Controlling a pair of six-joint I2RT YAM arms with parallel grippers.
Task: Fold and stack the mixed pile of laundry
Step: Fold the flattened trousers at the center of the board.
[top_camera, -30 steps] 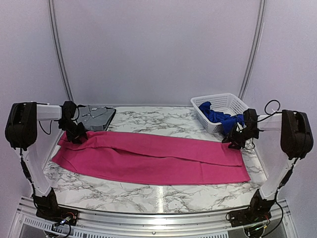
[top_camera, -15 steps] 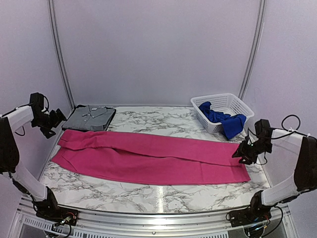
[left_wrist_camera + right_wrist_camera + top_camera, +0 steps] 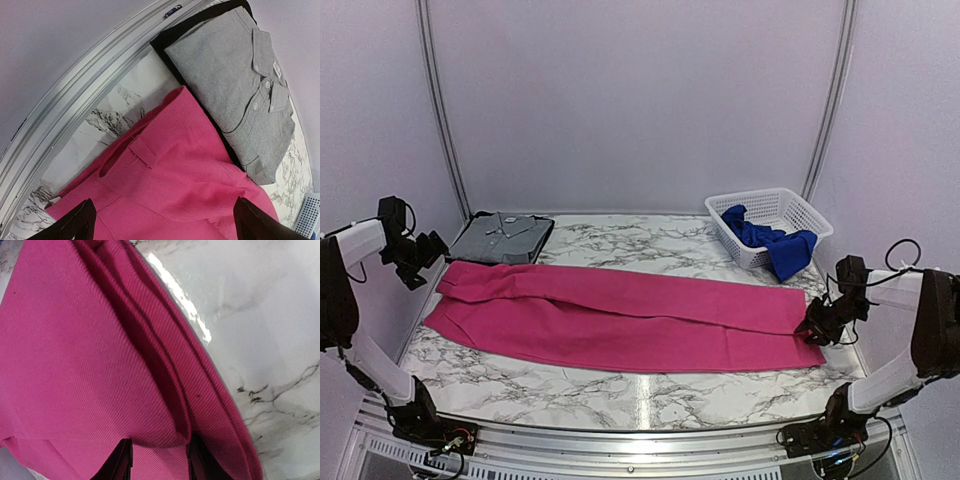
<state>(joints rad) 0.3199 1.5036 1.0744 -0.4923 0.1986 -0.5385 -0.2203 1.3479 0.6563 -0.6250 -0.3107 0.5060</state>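
Note:
Next, the left gripper closes on the folded-over layer's near corner (image 3: 441,293) (image 3: 104,176) at the waistband end of the magenta-pink garment.
The magenta-pink garment (image 3: 620,315) lies flat and stretched across the marble table, waistband end at the left (image 3: 165,165). My left gripper (image 3: 420,250) hovers off that left end, open wide, with nothing between its fingers (image 3: 165,225). My right gripper (image 3: 817,325) sits low at the garment's right end. Its fingers pinch a raised fold of pink cloth (image 3: 160,430) between them (image 3: 161,462). The royal blue garment (image 3: 770,243) lies bunched in the white basket (image 3: 800,205), one part hanging over the front rim.
A folded grey collared shirt (image 3: 505,238) (image 3: 240,85) rests on a flat dark tray (image 3: 200,20) at the back left, just behind the pink waistband. The basket stands at the back right. A metal rail (image 3: 85,90) borders the table's left edge.
My left gripper let go of the pink waistband, opened wide and swung out to the left. My right gripper moved back toward me along the garment's right end and narrowed on a fold.

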